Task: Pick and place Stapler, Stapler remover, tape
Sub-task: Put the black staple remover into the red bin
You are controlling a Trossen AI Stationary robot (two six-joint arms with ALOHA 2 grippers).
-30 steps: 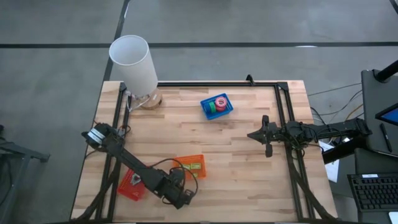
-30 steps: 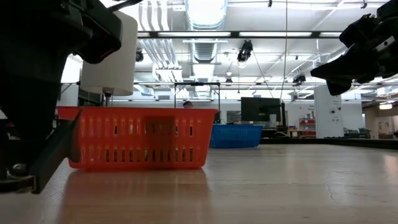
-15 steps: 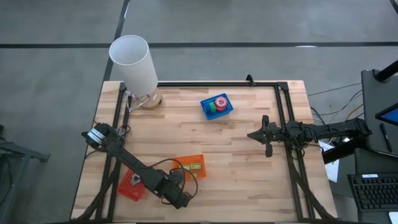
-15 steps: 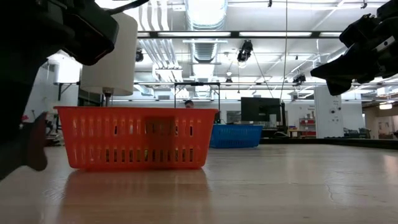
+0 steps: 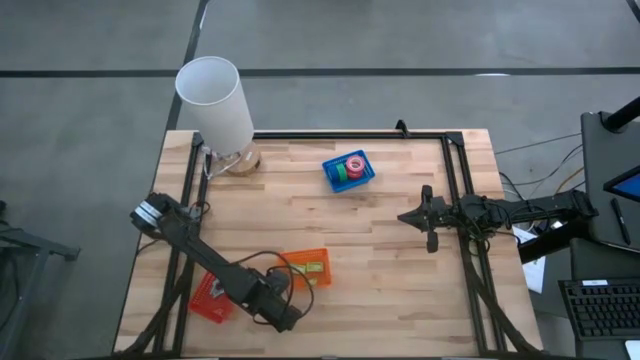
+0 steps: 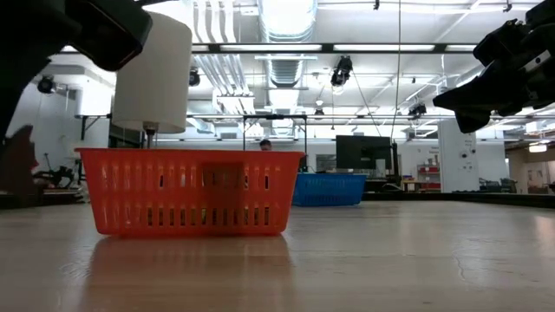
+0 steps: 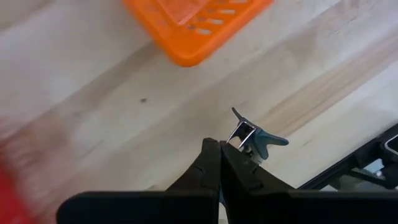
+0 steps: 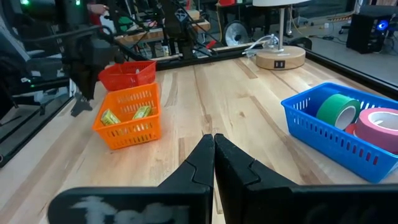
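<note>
The robot's left gripper should release the staple remover inside the red bin [image 5: 206,299], next to the pale thing lying there.
My left gripper [image 5: 283,318] hangs over the table's near edge, between the red bin [image 5: 207,299] and the orange bin [image 5: 310,267], shut on a staple remover [image 7: 252,135] with metal claws and blue-grey wings. The orange bin [image 8: 129,116] holds yellow-green small boxes [image 8: 111,117]. Something pale lies in the red bin [image 8: 127,74]. The blue bin [image 5: 348,170] at the far middle holds a green tape roll [image 8: 336,107] and a pink one [image 8: 379,121]. My right gripper [image 5: 429,224] waits shut above the table's right side, touching nothing. My left gripper pinches the staple remover between its two fingertips [image 7: 219,155]. The metal claws [image 7: 241,129] and one blue-grey wing [image 7: 270,139] stick out past the tips. The remover is lifted clear above the wooden table top.
A lamp with a tall white shade [image 5: 215,100] and a round wooden base [image 5: 240,160] stands at the far left corner. A black frame [image 5: 455,200] runs along the table's edges. Bare wood lies between the bins and the right arm [image 5: 520,212].
My left gripper, still shut on the staple remover, has moved a little toward the table's left, away from the orange bin and toward the red one. In the low view the arm has drawn off to the left, uncovering the orange bin's left end.
</note>
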